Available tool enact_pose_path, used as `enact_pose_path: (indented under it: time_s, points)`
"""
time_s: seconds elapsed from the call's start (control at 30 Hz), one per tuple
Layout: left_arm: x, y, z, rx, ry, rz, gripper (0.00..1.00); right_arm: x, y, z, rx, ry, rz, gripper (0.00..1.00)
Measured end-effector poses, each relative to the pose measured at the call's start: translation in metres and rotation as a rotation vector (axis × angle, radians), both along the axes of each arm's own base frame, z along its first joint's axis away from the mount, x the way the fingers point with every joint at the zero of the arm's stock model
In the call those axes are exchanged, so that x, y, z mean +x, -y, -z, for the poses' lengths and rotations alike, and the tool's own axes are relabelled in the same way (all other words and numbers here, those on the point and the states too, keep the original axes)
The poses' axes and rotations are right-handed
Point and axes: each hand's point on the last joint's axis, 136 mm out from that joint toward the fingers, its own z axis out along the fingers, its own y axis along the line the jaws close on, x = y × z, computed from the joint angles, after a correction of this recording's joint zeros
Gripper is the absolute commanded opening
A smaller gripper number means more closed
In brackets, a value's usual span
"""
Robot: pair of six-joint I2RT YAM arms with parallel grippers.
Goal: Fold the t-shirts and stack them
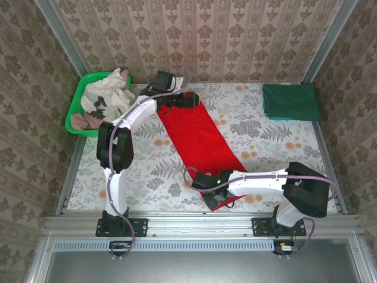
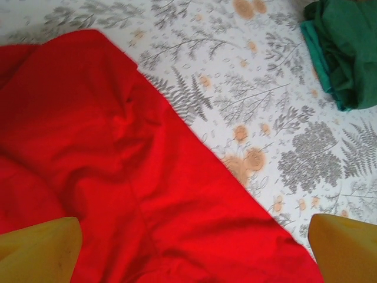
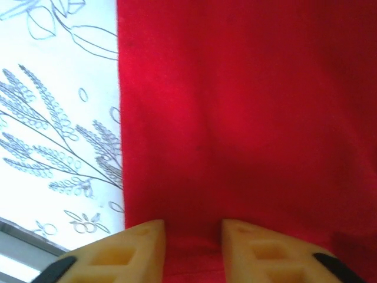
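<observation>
The red t-shirt is lying at a slant across the tablecloth, so my right gripper needs to grip its near hem (image 1: 220, 206) closer to the left corner and help my left gripper turn it straight.
The red t-shirt (image 1: 197, 132) lies as a long folded strip running diagonally from the far centre to the near edge of the table. My left gripper (image 1: 181, 99) hovers over its far end, open, with its yellow fingertips (image 2: 41, 247) wide apart above the red cloth (image 2: 118, 177). At the strip's near end, my right gripper (image 1: 211, 197) has its cream fingers (image 3: 132, 253) part open just over the red cloth (image 3: 235, 118). The dark green t-shirt (image 1: 290, 101) sits folded at the back right corner and is also visible from the left wrist (image 2: 347, 47).
A green basket (image 1: 75, 106) heaped with pale clothes stands at the back left. The floral tablecloth (image 1: 265, 141) covers the table between the red strip and the green shirt. A metal rail (image 1: 200, 224) runs along the near edge.
</observation>
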Motion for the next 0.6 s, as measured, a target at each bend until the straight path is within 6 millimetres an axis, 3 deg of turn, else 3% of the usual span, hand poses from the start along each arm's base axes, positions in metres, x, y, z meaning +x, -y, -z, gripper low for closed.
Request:
enact_pose_path:
  time_s: [0.13,0.2,0.43,0.47,0.6]
  points:
    - [-0.008,-0.016,0.034,0.025,-0.060,-0.021,1.00,-0.002,-0.009,-0.002,-0.036,0.026,-0.023,0.12]
    - [-0.015,-0.020,0.048,0.038,-0.094,-0.025,1.00,-0.003,-0.013,-0.006,-0.042,0.042,-0.028,0.11]
    - [-0.015,-0.021,0.049,0.033,-0.094,-0.027,1.00,-0.002,-0.023,-0.022,-0.035,0.081,-0.042,0.06]
    - [-0.014,-0.021,0.049,0.032,-0.094,-0.027,1.00,-0.002,-0.024,-0.023,-0.030,0.084,-0.045,0.07]
    - [-0.014,-0.021,0.049,0.028,-0.095,-0.026,1.00,-0.004,-0.023,-0.027,-0.029,0.092,-0.041,0.32]
